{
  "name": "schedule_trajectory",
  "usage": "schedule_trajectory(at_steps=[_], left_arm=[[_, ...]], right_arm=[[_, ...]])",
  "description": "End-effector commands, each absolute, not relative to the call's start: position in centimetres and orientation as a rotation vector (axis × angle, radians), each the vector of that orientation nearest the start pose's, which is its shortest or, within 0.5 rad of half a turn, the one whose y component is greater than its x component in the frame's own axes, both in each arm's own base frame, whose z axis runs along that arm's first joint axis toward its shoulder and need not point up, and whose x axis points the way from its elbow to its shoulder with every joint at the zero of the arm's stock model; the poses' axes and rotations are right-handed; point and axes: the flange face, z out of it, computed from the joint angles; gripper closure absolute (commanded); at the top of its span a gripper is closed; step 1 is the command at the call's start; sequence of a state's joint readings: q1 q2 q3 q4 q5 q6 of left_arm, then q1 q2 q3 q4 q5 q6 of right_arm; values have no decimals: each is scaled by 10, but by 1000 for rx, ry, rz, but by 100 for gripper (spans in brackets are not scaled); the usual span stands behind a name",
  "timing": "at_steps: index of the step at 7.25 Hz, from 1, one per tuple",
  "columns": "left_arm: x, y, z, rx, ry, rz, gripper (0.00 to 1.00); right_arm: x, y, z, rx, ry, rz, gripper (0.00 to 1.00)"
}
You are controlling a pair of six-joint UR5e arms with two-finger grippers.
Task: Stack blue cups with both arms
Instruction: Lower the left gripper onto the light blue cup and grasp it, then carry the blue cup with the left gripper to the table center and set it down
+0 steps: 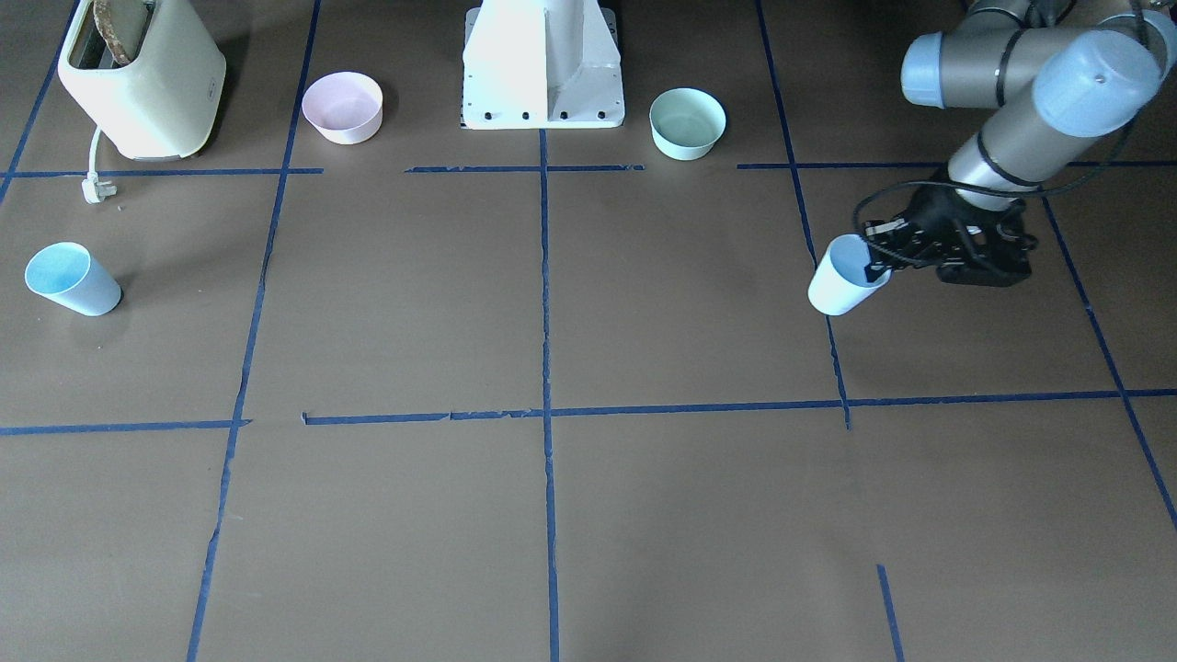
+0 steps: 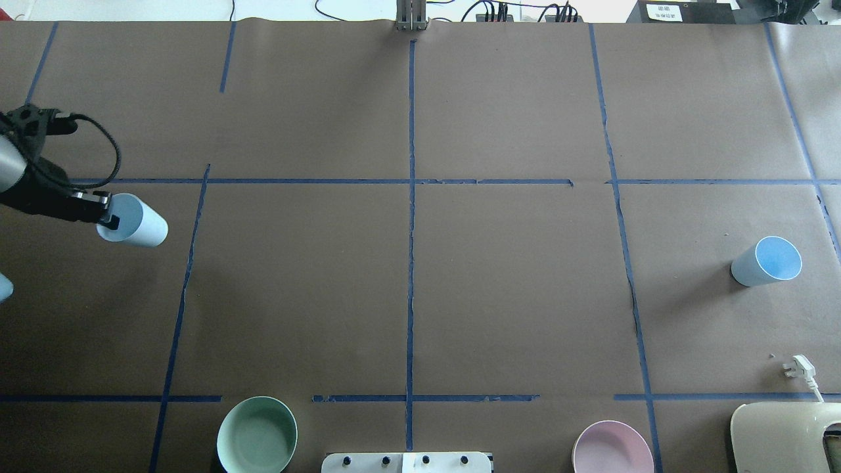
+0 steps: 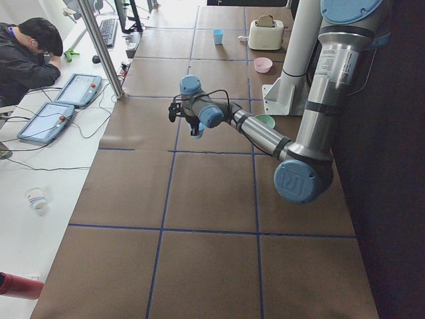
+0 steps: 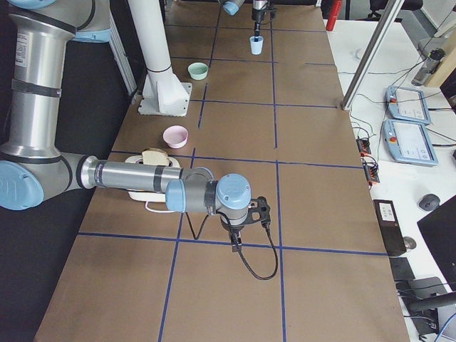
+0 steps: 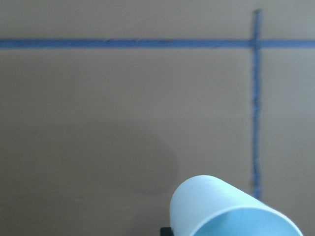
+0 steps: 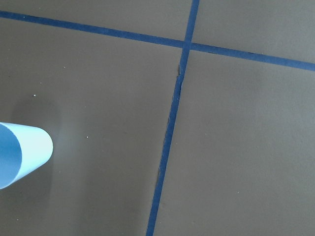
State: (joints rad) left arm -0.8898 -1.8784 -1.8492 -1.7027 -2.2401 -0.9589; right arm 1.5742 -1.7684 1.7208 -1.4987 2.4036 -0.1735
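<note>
The robot's left gripper should release the pale blue cup on the blue tape line running out from the white pedestal base [image 1: 540,307].
My left gripper [image 2: 107,217] is shut on the rim of one pale blue cup [image 2: 135,225], one finger inside it and one outside. That gripper [image 1: 874,260] and its cup [image 1: 841,280] sit on the front-facing view's right, and the cup fills the bottom of the left wrist view [image 5: 231,209]. The other blue cup [image 2: 767,261] stands upright and alone at the far right of the top view; it also shows in the front-facing view [image 1: 72,279] and at the left edge of the right wrist view [image 6: 22,153]. My right gripper [image 4: 237,239] shows only in the exterior right view; I cannot tell whether it is open or shut.
A mint-green bowl [image 2: 257,435] and a pink bowl [image 2: 612,449] sit either side of the white pedestal base [image 2: 407,462]. A cream toaster [image 1: 138,78] with a loose plug [image 2: 797,366] stands near the free cup. Blue tape lines cross the brown table. A person sits beside the table [image 3: 26,56].
</note>
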Motion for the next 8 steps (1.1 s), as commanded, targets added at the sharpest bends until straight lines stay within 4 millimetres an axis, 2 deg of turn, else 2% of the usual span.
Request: schedule_trajectory(at_steps=[1, 2, 3, 4, 5, 7, 8], left_arm=[[422, -467, 241, -34, 912, -88, 100], [461, -452, 210, -54, 927, -126, 100], [504, -449, 183, -53, 921, -160, 100], [543, -446, 170, -48, 900, -185, 100], [571, -444, 164, -44, 897, -176, 100], [602, -429, 172, -17, 896, -180, 99], [602, -428, 172, -15, 898, -175, 91]], right_arm=[[61, -409, 662, 97, -829, -171, 0], [61, -410, 662, 98, -829, -171, 0], [61, -409, 662, 97, -829, -171, 0], [61, -409, 662, 97, -829, -171, 0], [61, -409, 663, 95, -829, -170, 0], [61, -409, 663, 95, -829, -170, 0], [61, -410, 662, 96, -829, -171, 0]])
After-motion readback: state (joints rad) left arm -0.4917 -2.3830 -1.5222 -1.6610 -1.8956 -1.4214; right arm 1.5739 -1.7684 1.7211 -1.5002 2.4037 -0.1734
